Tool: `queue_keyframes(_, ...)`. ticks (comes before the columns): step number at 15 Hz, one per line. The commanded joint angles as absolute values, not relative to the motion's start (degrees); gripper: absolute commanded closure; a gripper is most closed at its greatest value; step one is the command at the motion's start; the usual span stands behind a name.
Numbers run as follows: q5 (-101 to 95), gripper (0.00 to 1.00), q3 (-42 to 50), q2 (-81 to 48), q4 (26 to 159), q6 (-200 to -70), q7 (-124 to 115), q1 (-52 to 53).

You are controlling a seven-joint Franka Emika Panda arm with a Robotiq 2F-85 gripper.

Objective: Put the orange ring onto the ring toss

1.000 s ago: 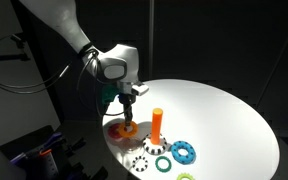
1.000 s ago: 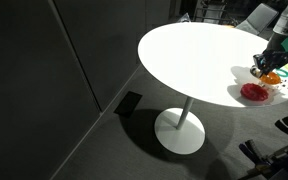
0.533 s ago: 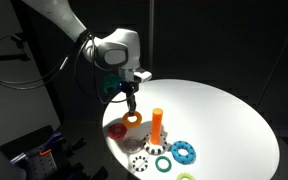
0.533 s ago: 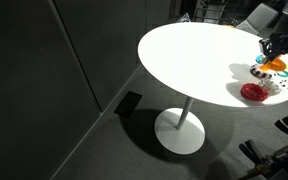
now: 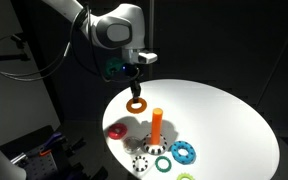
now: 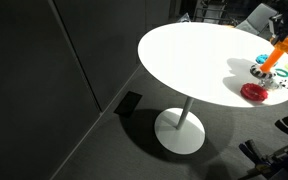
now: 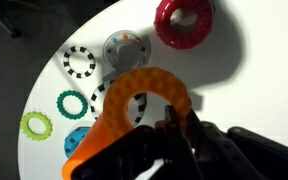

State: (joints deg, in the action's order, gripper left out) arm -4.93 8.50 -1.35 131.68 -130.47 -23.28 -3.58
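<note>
The orange ring will sit around the foot of the upright orange peg (image 5: pixel 156 144) (image 7: pixel 119 98) after my gripper releases it.
My gripper (image 5: pixel 135 93) is shut on the orange ring (image 5: pixel 137 104) and holds it in the air above the round white table (image 5: pixel 214 110), up and to the left of the ring toss (image 5: pixel 156 127), an upright orange peg. In the wrist view the orange ring (image 7: pixel 149 80) fills the middle, pinched by its rim in my gripper (image 7: pixel 174 118). The orange shape at the lower left, partly behind the ring, is the peg. In an exterior view the orange ring (image 6: pixel 283 46) hangs above the table's right edge; my gripper is mostly cut off there.
A red ring (image 5: pixel 116 130) lies left of the peg; it also shows in the wrist view (image 7: pixel 183 22) and in an exterior view (image 6: pixel 252 92). A blue spotted ring (image 5: pixel 185 152), a black-and-white ring (image 5: pixel 140 163) and green rings (image 5: pixel 162 164) lie near the table's front edge.
My gripper has lifted the orange ring off the table beside the red ring and carried it up and a little toward the peg. The red ring stayed where it was.
</note>
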Motion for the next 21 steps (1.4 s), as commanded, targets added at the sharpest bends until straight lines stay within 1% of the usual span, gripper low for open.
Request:
queue_keyframes(1,-6.8,0.94,8.2,-0.3,127.8,-125.5,-25.7,-5.0)
queue_keyframes(9,-6.8,0.94,9.1,-2.9,121.4,-120.9,-27.6,-7.6)
queue_keyframes(21,-5.3,0.94,11.9,-11.1,114.2,-121.0,-29.3,-8.6)
